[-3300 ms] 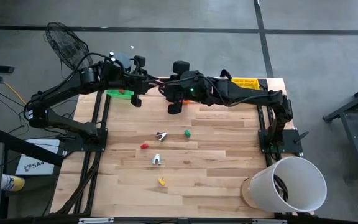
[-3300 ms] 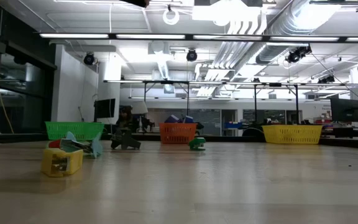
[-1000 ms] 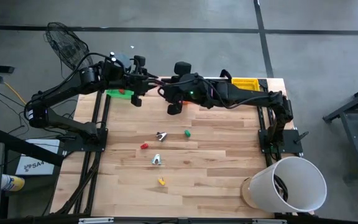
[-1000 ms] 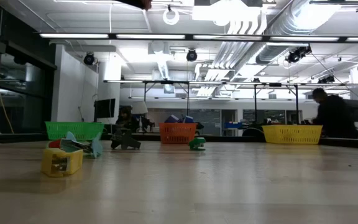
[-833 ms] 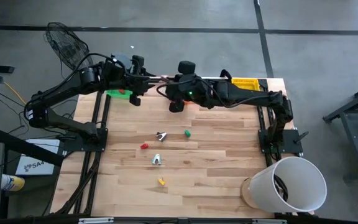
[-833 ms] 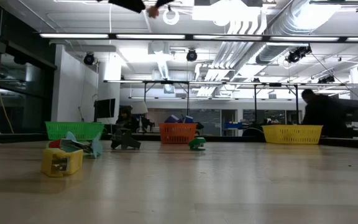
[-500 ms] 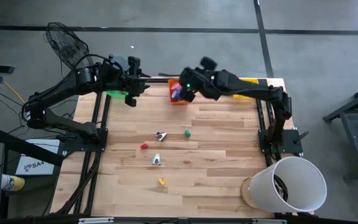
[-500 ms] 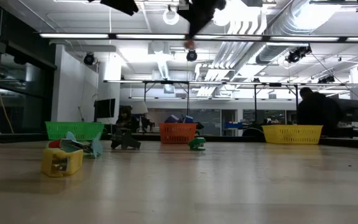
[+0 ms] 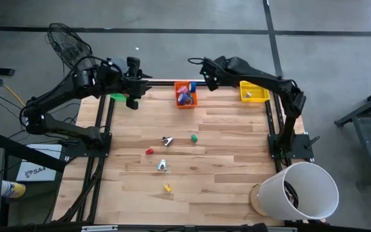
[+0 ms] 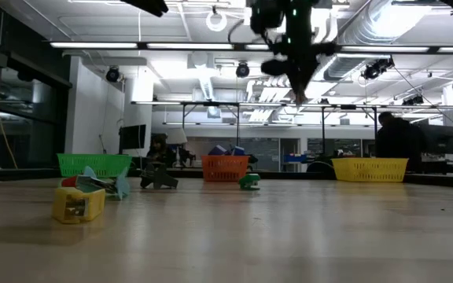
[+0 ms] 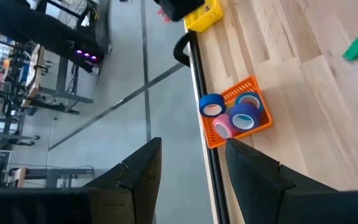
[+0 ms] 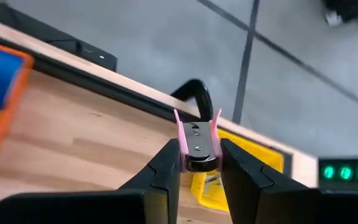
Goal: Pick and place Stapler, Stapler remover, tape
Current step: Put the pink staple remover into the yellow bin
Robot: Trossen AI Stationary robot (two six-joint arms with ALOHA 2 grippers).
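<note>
I have the stapler remover in my right gripper. Next, I let go of it in the yellow bin (image 9: 247,97) (image 12: 212,189), beside the small silver item.
My right gripper (image 9: 208,78) hangs high over the table's far edge, between the orange bin (image 9: 185,103) and the yellow bin (image 9: 253,92), shut on a pink-and-metal stapler remover (image 12: 197,146). Blue, purple and pink tape rolls (image 11: 244,115) lie in the orange bin. My left gripper (image 11: 191,162) stands open and bare above the far left corner (image 9: 133,90). Another stapler remover (image 9: 167,140) and small green (image 9: 194,137), red (image 9: 149,151) and yellow (image 9: 167,187) staplers lie mid-table. My right gripper pinches the stapler remover by its two pink side grips (image 12: 180,140) between the two fingers (image 12: 166,165), with its metal middle showing between them. The fingers slant downward. The remover is lifted clear, high above the table.
A green bin (image 9: 116,96) sits at the far left, partly under my left arm. A white bucket (image 9: 301,190) stands at the near right corner. Another small item (image 9: 162,165) lies mid-table. A person (image 10: 399,145) stands in the room beyond.
My right gripper has swung from above the orange bin toward the table's right, toward the yellow bin, sinking and rolling as it went, with the remover still held. My left gripper has drawn back a little toward the left.
</note>
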